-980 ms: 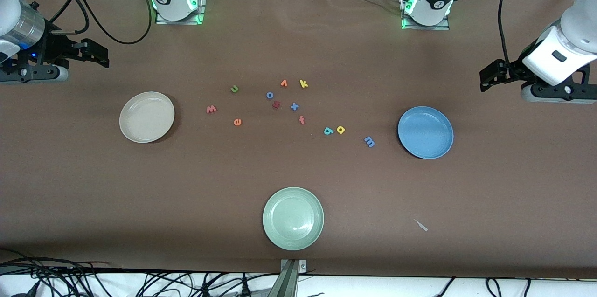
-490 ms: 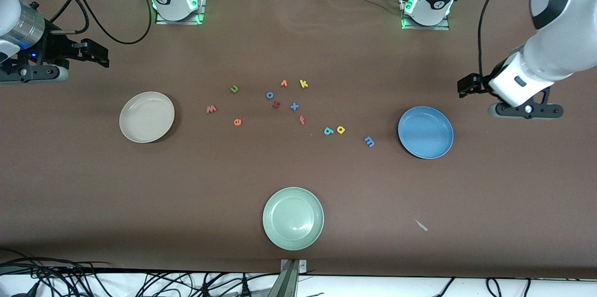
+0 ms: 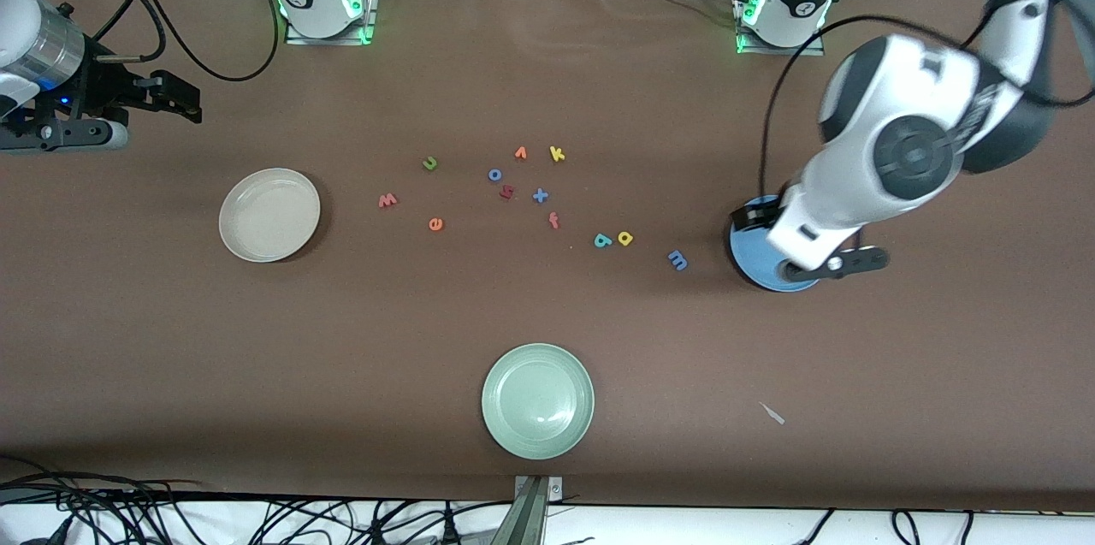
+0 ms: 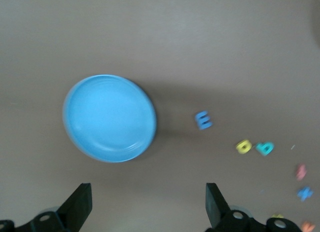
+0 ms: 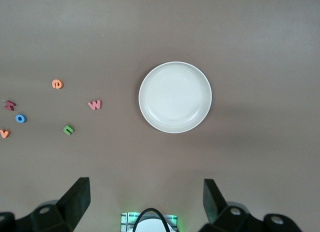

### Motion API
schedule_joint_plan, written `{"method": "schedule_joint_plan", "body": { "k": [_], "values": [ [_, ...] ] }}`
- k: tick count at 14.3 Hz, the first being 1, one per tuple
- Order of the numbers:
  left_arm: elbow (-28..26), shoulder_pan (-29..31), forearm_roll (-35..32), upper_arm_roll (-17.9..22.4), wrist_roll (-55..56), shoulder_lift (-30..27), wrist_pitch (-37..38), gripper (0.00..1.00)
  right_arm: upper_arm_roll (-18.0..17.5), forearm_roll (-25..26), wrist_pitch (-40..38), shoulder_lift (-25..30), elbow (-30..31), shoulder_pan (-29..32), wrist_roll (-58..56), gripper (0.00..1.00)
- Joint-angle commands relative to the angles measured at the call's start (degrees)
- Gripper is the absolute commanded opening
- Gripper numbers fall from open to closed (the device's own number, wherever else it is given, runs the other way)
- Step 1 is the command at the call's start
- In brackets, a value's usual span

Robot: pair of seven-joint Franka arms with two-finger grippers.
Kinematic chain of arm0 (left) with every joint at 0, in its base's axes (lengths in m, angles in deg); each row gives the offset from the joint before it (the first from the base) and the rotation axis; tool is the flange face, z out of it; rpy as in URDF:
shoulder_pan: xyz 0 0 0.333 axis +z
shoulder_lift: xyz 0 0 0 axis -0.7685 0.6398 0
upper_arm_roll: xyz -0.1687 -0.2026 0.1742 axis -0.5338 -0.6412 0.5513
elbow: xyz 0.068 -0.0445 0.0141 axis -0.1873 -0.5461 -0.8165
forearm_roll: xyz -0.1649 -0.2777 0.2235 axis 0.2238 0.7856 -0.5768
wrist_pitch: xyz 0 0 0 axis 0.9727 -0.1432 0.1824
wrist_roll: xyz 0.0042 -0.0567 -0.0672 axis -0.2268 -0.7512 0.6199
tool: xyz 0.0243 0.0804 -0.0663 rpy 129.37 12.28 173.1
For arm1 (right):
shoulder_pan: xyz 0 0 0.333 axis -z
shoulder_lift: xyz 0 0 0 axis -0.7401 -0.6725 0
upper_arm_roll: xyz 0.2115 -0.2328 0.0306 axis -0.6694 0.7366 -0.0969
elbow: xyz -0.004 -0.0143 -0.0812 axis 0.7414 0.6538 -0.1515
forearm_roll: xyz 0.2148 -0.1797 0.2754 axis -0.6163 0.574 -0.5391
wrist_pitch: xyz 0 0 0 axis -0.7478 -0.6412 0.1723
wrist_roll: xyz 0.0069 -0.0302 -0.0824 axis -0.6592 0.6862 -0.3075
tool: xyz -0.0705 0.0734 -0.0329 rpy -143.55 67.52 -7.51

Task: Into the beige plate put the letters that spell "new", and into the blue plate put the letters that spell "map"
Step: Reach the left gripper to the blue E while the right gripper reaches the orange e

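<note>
Next, my left gripper goes to the middle of the blue m (image 3: 677, 261) (image 4: 203, 120) beside the blue plate and closes there, because "map" starts with m.
The beige plate (image 3: 269, 214) (image 5: 175, 97) lies toward the right arm's end. Beside it are the pinkish w (image 3: 387, 200) (image 5: 94, 104), the orange e (image 3: 435, 224) (image 5: 57, 84) and the green n (image 3: 430, 162) (image 5: 69, 129). The blue plate (image 3: 742, 258) (image 4: 110, 118) lies toward the left arm's end, partly hidden under the left arm. Next to it lie the blue m (image 3: 677, 259) (image 4: 203, 120), the yellow p (image 3: 625, 238) (image 4: 243, 146) and the teal a (image 3: 602, 240) (image 4: 265, 148). My left gripper (image 3: 748, 218) (image 4: 147, 204) hovers open and empty over the blue plate. My right gripper (image 3: 175, 98) (image 5: 145, 197) waits open and empty, high above its end of the table.
A pale green plate (image 3: 537, 400) sits near the front edge. Spare letters cluster mid-table: orange v (image 3: 520, 153), yellow k (image 3: 557, 154), blue o (image 3: 494, 174), blue x (image 3: 540, 195), red-orange f (image 3: 553, 221) and a dark red letter (image 3: 506, 192). A small white scrap (image 3: 772, 413) lies nearer the camera.
The left arm has swung in from its end of the table and now hangs over the blue plate, jaws still open. The right arm and all letters have stayed put.
</note>
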Motion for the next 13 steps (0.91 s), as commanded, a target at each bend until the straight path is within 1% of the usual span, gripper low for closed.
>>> {"method": "schedule_joint_plan", "body": {
  "k": [1, 3, 5, 7, 8, 9, 10, 11, 12, 13],
  "values": [
    [4.1, -1.9, 1.2, 0.3, 6.4, 8.0, -6.3, 1.00, -0.4, -1.0, -0.9, -0.8, -0.5, 0.4, 0.7, 1.00],
    [3.1, -3.4, 1.2, 0.2, 8.5, 11.1, -10.9, 1.00, -0.5, -1.1, -0.3, -0.9, -0.5, 0.2, 0.8, 1.00],
    [0.8, -4.0, 1.2, 0.2, 8.7, 13.2, -12.8, 1.00, -0.5, -1.0, 0.4, -1.5, -0.5, -1.7, 0.7, 1.00],
    [-4.6, -4.7, 2.6, 0.2, 11.2, 13.4, -17.6, 1.00, -0.6, -1.1, 0.9, -2.6, -0.5, -3.4, 0.7, 1.00],
    [-8.6, -5.0, 2.6, 0.2, 11.8, 12.6, -19.9, 1.00, -0.6, -0.8, 1.0, -3.8, -0.8, -4.3, -0.1, 1.00],
    [-11.6, -4.9, 2.6, 0.2, 11.8, 11.9, -22.1, 1.00, -0.6, -0.6, 1.4, -6.3, -1.1, -6.4, -0.4, 1.00],
    [-13.5, -4.9, 2.6, 0.2, 12.0, 11.8, -24.3, 1.00, -0.5, -0.8, 1.8, -8.5, -1.9, -7.8, -0.4, 1.00],
    [-14.7, -4.2, 2.6, 0.2, 12.0, 11.9, -26.3, 1.00, -0.5, -0.9, 2.6, -9.4, -2.0, -8.4, -0.4, 1.00],
    [-15.5, -4.3, 2.6, 0.2, 11.9, 12.1, -27.0, 1.00, -0.6, -1.3, 3.8, -10.6, -2.1, -9.0, -0.2, 1.00],
    [-15.9, -4.4, 2.6, 0.2, 11.9, 12.1, -27.1, 1.00, -0.6, -2.7, 5.4, -11.7, -2.1, -9.7, 0.1, 1.00]
  ]
}}
